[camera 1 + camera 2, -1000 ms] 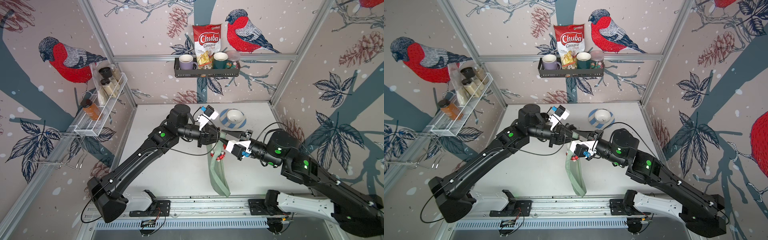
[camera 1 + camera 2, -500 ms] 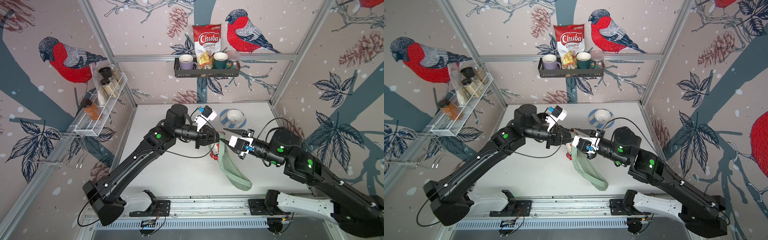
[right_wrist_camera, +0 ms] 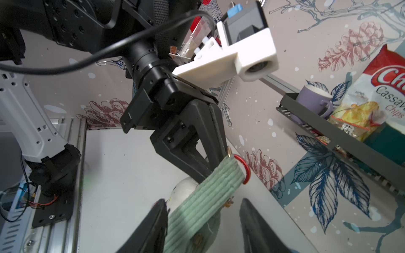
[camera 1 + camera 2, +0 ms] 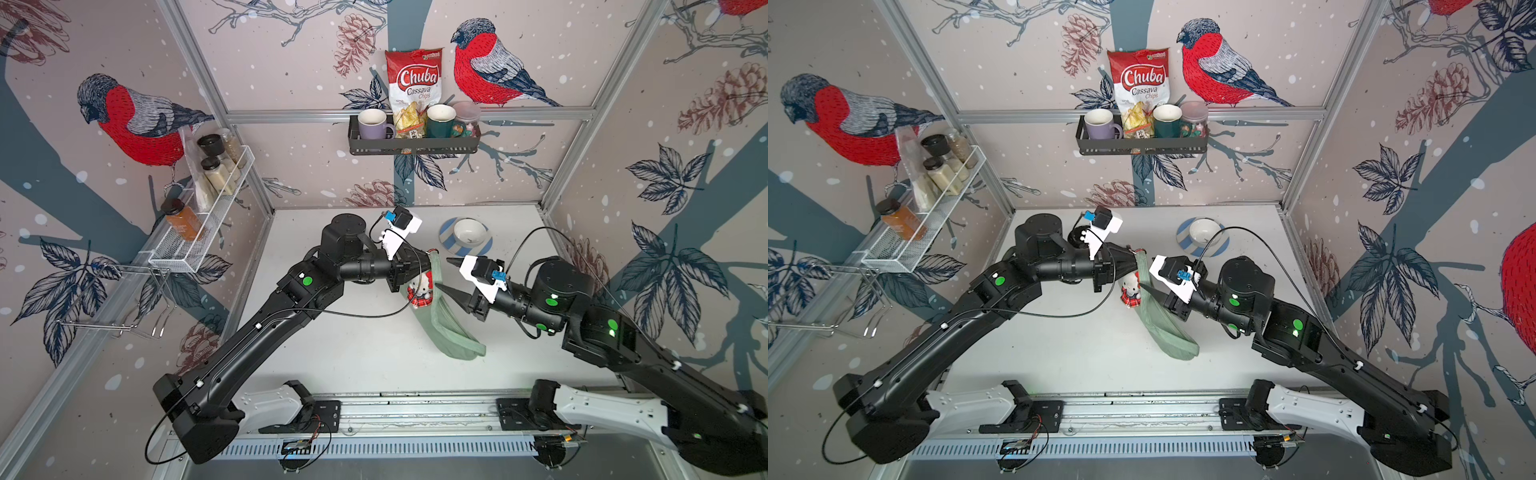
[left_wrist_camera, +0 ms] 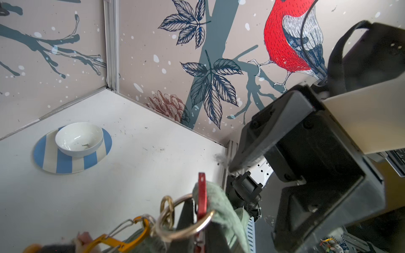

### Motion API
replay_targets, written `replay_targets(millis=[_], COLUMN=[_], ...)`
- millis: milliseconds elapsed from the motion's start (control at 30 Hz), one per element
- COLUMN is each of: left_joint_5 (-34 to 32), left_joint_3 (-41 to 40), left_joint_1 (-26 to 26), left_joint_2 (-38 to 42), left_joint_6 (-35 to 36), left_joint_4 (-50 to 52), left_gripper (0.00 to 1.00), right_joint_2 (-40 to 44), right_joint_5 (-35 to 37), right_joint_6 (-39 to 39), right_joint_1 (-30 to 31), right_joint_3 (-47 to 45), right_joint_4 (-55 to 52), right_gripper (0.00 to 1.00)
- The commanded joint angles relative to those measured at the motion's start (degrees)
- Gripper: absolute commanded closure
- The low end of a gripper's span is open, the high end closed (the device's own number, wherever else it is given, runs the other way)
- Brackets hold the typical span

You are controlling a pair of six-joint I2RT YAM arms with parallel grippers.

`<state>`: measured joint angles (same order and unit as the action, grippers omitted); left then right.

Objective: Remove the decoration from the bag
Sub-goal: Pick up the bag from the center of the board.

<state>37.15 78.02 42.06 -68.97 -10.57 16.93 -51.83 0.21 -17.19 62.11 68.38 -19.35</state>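
The strap crosses my right gripper's open fingers at an angle, so my right gripper needs to turn in line with it and take the strap [image 3: 228, 175] close under the red carabiner.
The sage-green ribbed bag [image 4: 451, 328] [image 4: 1167, 328] hangs by its strap end from my left gripper [image 4: 426, 264] [image 4: 1133, 259], which is shut on it. The bag's lower end hangs above the white table. The decoration [image 4: 420, 291] [image 4: 1130, 291], a small white plush doll in red plaid, dangles beside the strap under the left jaws. In the left wrist view a red carabiner [image 5: 201, 192], a metal ring [image 5: 186, 219] and an orange clip [image 5: 122, 236] sit at the strap end. My right gripper [image 4: 442, 274] [image 3: 202, 219] is open, its fingers either side of the strap [image 3: 210, 190].
A blue-striped plate [image 4: 446, 232] with a white bowl [image 4: 468, 233] stands at the back of the table, just behind both grippers. A black shelf [image 4: 413, 145] with mugs and a chips packet hangs on the back wall. On the left wall, a wire rack [image 4: 199, 232] holds spice jars.
My right gripper has opened wider. The bag, hanging straight down a second ago, now slants with its lower end toward the front right.
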Motion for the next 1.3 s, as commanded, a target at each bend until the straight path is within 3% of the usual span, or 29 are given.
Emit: replay_targets(millis=[0,233,567,867,967,1133,1267], left_joint_5=[1.4,2.6,1.5,0.4,0.2,-0.7,-1.5], left_joint_3=[-0.1,-1.1,-1.0,-0.9,-1.1,-2.0,-2.8], left_joint_1=[0.1,0.1,0.1,0.1,0.1,0.1,-0.1], left_joint_2=[0.2,1.2,1.4,1.7,1.9,2.0,1.8], left_joint_6=[-1.4,-2.1,-1.7,-1.1,-0.7,0.2,1.0], left_joint_4=[-5.9,-7.4,-6.9,-5.7,-5.4,-4.7,-3.6], left_gripper=[1.0,1.0,1.0,1.0,1.0,1.0,1.0], right_joint_2=[-1.2,-5.7,-7.9,-8.1,-8.3,-6.9,-5.8], right_joint_5=[2.3,13.9,9.4,7.2,6.9,6.8,4.9], right_joint_6=[11.9,23.2,27.4,28.8,29.2,30.2,31.1], right_joint_1=[0.1,1.5,1.8,1.9,1.8,1.8,1.8], right_joint_3=[1.3,8.1,9.6,8.9,9.3,10.4,12.3], right_joint_4=[0.5,-4.1,-5.9,-6.1,-6.3,-6.3,-8.2], right_gripper=[0.44,0.46,0.58,0.56,0.65,0.98,1.0])
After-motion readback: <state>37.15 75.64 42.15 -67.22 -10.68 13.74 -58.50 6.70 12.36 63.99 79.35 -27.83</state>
